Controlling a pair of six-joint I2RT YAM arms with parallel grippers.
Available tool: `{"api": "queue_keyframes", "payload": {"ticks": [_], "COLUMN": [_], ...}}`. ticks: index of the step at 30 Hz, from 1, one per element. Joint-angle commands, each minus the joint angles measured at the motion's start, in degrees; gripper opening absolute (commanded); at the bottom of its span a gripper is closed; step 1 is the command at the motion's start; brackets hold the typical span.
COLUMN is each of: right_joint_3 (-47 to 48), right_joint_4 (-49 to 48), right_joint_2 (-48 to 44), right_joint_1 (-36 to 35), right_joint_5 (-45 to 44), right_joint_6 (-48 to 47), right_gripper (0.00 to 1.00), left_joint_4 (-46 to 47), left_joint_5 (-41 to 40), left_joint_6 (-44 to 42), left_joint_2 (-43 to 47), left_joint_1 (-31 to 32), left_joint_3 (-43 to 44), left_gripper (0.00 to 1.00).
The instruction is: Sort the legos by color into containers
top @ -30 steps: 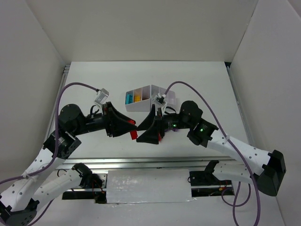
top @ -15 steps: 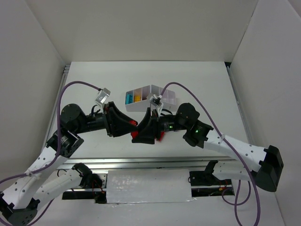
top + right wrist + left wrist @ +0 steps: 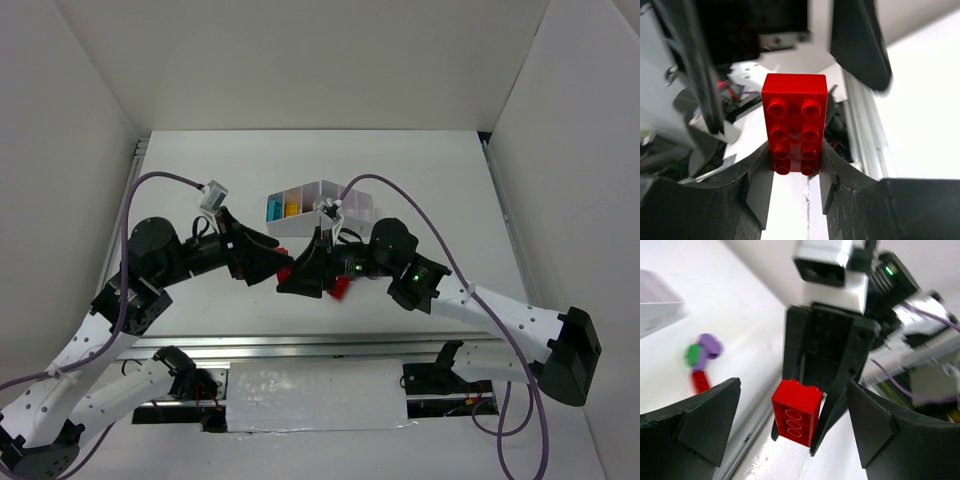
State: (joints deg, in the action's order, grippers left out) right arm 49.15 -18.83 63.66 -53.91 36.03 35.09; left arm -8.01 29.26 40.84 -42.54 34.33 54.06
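Observation:
Next, my right gripper lets go of the red lego in the middle compartment of the white container [image 3: 348,207] next to the yellow lego's container. The red lego is now over the table's near middle.
A red lego [image 3: 795,122] is pinched at its lower end between my right gripper's [image 3: 796,180] pads, studs facing the right wrist camera. In the left wrist view the same red lego [image 3: 796,410] hangs between my left gripper's [image 3: 795,440] wide-open fingers [image 3: 705,425], touching neither. From above, both grippers meet over the near middle of the table, left gripper [image 3: 278,260] open around the red lego [image 3: 284,274], right gripper [image 3: 293,280] shut on it. The white containers tray [image 3: 345,196] stands just behind, with a light blue lego [image 3: 273,209] and a yellow lego [image 3: 292,209] in separate compartments.
On the table lie a purple-and-green lego [image 3: 702,350] and another red lego [image 3: 700,382], blurred in the left wrist view. That red lego [image 3: 340,288] peeks out under the right arm from above. A metal rail [image 3: 300,345] runs along the near edge.
My right gripper slid left and closed on the red lego. My left gripper, which was holding that lego, has opened wide.

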Motion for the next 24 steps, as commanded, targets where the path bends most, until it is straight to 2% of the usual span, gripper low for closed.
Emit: {"api": "queue_keyframes", "payload": {"ticks": [1,2,3,6,7,8,10,11,13,14,16,21,24], "right_joint_3": [-0.1,-1.0,-1.3,-1.6,-1.0,1.6,6.2,12.1,18.5,25.2,33.3,47.8,51.3], "right_joint_4": [2.8,3.7,4.1,7.0,9.1,15.5,24.3,33.6,41.9,49.3,56.8,68.3,70.1], "right_joint_2": [1.0,1.2,1.4,3.6,4.9,5.6,7.3,10.1,13.6,17.8,21.6,34.8,39.8], "right_joint_1": [1.9,2.7,3.7,8.9,11.9,13.2,15.3,16.7,17.6,18.1,18.8,23.8,24.3], "right_joint_5": [-6.4,-7.1,-7.9,-7.8,-8.8,-10.4,-20.0,-24.0,-34.6,-37.6,-45.5,-48.2,-49.7], "right_joint_6": [-1.6,-1.4,-1.4,-1.3,-1.8,-2.3,-3.7,-5.5,-7.6,-7.9,-8.4,-9.3,-9.4], "right_gripper": [0.0,0.0,0.0,0.0,0.0,0.0,0.0,0.0,0.0,0.0,0.0,0.0,0.0], "left_joint_4": [-6.9,-9.9,-14.8,-19.8,-22.7,-23.8,-26.1,-27.2,-30.7,-31.9,-33.6,-34.0,-33.7], "left_joint_5": [-14.1,-22.1,-26.1,-39.9,-42.4,-46.4,-48.8,-49.7,-52.9,-53.6,-55.5,-57.1,-56.9], "left_joint_6": [-2.3,-2.0,-1.7,-2.2,-2.8,-3.4,-6.5,-7.5,-9.4,-10.0,-11.1,-11.1,-10.9], "left_joint_2": [-1.9,-3.9,-4.7,-6.3,-6.4,-6.0,-5.2,-4.3,-3.5,-2.6,-0.4,5.4,6.7], "left_joint_1": [0.0,0.0,-0.1,0.0,-0.1,0.0,0.0,0.0,0.0,0.0,-0.1,0.0,0.0], "left_joint_3": [8.0,9.7,11.5,16.0,17.1,17.1,16.1,15.6,13.3,12.3,8.8,0.7,-0.4], "left_gripper": [1.0,0.99,0.99,0.99,0.99,1.0,1.0,0.99,1.0,1.0,1.0,0.99,1.0]}}
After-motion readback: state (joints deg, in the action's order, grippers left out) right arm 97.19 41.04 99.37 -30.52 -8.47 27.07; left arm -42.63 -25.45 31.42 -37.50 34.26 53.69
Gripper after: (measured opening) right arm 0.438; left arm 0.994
